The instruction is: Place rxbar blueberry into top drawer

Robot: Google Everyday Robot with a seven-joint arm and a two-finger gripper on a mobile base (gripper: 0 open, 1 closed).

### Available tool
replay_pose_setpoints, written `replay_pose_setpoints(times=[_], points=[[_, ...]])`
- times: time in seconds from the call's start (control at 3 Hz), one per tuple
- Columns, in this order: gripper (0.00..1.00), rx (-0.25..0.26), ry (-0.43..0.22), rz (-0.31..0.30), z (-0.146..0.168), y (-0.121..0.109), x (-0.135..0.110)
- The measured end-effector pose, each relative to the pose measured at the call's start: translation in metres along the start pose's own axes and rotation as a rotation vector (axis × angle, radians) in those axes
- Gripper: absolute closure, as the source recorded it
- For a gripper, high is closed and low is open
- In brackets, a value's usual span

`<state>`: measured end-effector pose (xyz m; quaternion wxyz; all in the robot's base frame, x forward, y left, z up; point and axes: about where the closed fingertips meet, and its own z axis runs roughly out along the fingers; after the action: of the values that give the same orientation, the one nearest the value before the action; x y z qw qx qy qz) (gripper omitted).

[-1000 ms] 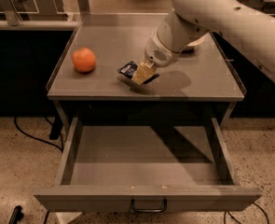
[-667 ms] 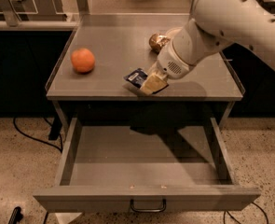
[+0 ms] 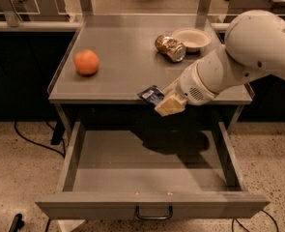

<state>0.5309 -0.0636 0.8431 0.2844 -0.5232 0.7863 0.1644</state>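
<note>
Next, I set the rxbar blueberry down with my gripper on the back half of the top drawer's bottom (image 3: 165, 149), near the middle of its width.
The rxbar blueberry (image 3: 150, 95), a small flat bar in a dark navy wrapper with pale print, is held at the front edge of the grey tabletop (image 3: 118, 76), over the open top drawer. My gripper (image 3: 167, 103) is shut on its right end, with pale fingers (image 3: 170, 106) just past the table's front edge. The top drawer (image 3: 151, 204) is pulled fully out below, a wide shallow grey metal tray with a small dark handle (image 3: 154, 213) at the centre of its front panel. Its inside holds nothing.
An orange (image 3: 86, 62) sits at the left of the tabletop. A shiny brown-gold can (image 3: 170, 48) lies on its side next to a white bowl (image 3: 192, 39) at the back right. My white arm (image 3: 248, 57) spans the right side.
My gripper has carried the bar forward and to the right, from the middle of the tabletop to its front edge above the drawer. The arm has swung right, uncovering the can and bowl.
</note>
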Motion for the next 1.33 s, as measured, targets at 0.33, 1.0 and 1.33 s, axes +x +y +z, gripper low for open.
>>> replay_pose_setpoints(times=[0.33,1.0,1.33], points=[[1.0,-0.011,-0.005,-0.007,0.003,0.011,0.002],[1.0,0.037,-0.088,0.119,0.013,0.063,0.054],[1.0,0.071,-0.117,0.179,0.027,0.069,0.096]])
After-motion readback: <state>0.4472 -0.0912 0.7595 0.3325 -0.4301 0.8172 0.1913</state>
